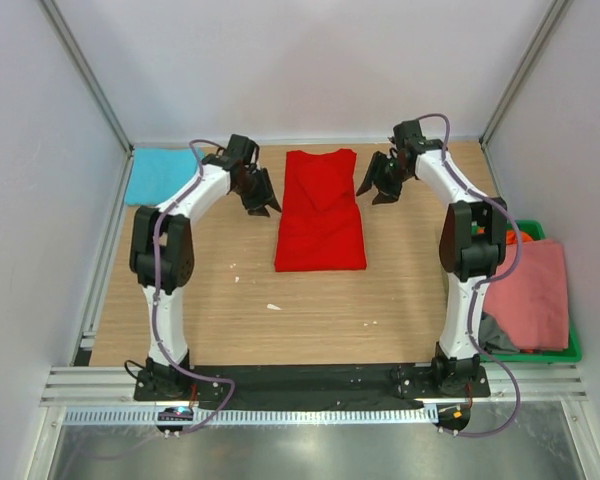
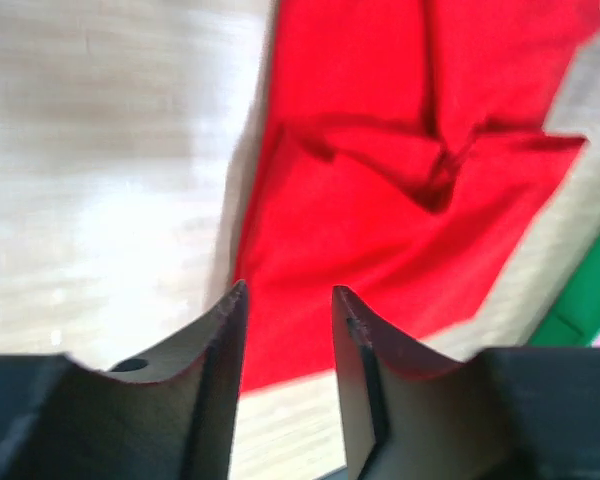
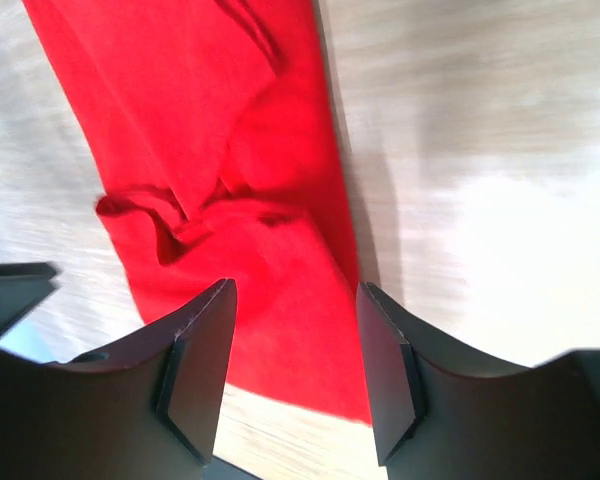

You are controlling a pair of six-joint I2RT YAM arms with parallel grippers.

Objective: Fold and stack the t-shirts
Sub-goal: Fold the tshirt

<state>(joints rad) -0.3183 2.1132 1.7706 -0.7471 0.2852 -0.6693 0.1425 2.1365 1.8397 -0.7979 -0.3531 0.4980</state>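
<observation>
The red t-shirt's turned-up hem lies rumpled across the strip of the t-shirt. My left gripper and my right gripper should pinch the hem's corners point(image 1: 356, 206) and straighten it before folding.
A bright red t-shirt point(image 1: 320, 215) lies as a long folded strip in the middle of the table, its sleeves turned inward. My left gripper point(image 1: 261, 204) hovers just off the strip's upper left edge, and my right gripper point(image 1: 374, 190) just off its upper right edge. The left wrist view has the left gripper point(image 2: 288, 295) open above the red t-shirt point(image 2: 380, 200), with nothing between the fingers. In the right wrist view the right gripper point(image 3: 295, 290) is open too, over the edge of the red t-shirt point(image 3: 230, 150). A folded turquoise t-shirt point(image 1: 160, 175) rests at the far left.
A green crate point(image 1: 555, 352) stands off the table's right edge, holding a salmon pink t-shirt point(image 1: 530, 295) over a dark grey one point(image 1: 495, 335), with a bit of orange point(image 1: 510, 238) behind. The green crate point(image 2: 585, 300) also appears in the left wrist view. White walls enclose the table.
</observation>
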